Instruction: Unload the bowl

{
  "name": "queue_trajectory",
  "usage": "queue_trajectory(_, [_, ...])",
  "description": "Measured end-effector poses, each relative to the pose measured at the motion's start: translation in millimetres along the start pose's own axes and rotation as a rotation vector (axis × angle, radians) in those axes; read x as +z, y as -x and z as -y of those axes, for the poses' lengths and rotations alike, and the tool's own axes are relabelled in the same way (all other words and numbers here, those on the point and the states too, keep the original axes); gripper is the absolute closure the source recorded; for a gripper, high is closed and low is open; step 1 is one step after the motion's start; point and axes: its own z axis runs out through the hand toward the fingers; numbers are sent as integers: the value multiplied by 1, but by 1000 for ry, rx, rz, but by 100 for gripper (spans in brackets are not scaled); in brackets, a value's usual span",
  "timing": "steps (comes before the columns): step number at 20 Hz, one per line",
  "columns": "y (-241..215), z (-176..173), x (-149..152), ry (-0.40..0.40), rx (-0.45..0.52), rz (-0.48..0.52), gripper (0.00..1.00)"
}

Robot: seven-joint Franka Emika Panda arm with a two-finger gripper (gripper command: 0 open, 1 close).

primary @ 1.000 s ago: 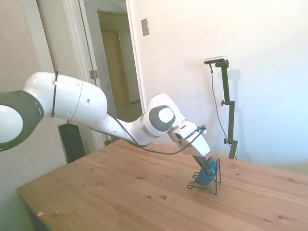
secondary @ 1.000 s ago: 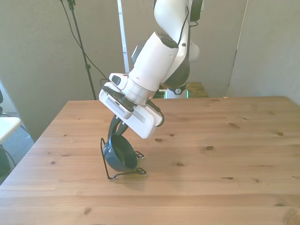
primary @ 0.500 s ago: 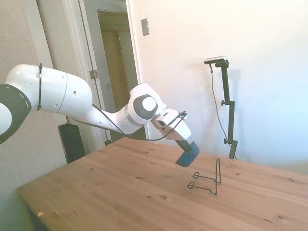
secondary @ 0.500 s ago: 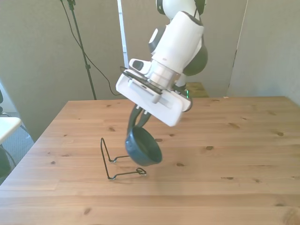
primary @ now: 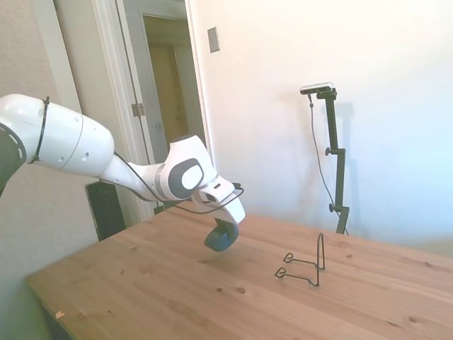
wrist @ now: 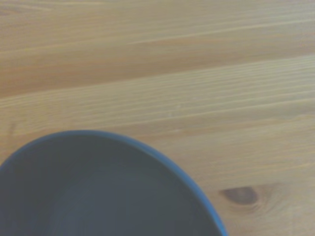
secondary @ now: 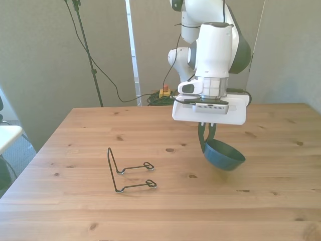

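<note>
My gripper is going to set the small blue bowl down on the bare wood (primary: pixel 221 258) behind the dark knots, beside the wire stand. The bowl still hangs tilted just above the table.
The small blue bowl (secondary: pixel 223 156) hangs tilted just above the wooden table (secondary: pixel 281 201), right of the table's middle in the front view. My gripper (secondary: pixel 206 141) is shut on its rim and holds it from above. In the side view the bowl (primary: pixel 219 239) hangs under my gripper (primary: pixel 225 225), well to the left of the wire stand. The wrist view shows the bowl's dark inside (wrist: pixel 98 191) close up over the wood.
A thin black wire stand (secondary: pixel 125 171) sits with nothing in it on the table at the front view's left, also seen as the wire stand (primary: pixel 306 263) in the side view. Bare wood lies around and beneath the bowl.
My gripper lifted the bowl out of the wire stand and carried it toward the front view's right. The stand stayed in place.
</note>
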Motion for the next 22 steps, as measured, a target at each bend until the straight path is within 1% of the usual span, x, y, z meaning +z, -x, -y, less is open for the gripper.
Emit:
queue_trajectory(3, [-14,-13,2,-19,-16,123,100])
queue_trajectory(6, [-23,-18,13,-8,-8,188,100])
queue_trajectory(8, [-27,-18,22,3,1,214,100])
queue_trajectory(14, [-41,-19,47,42,17,240,100])
queue_trajectory(15, [-42,-20,49,46,19,243,0])
queue_trajectory(22, [-50,-25,57,71,31,260,0])
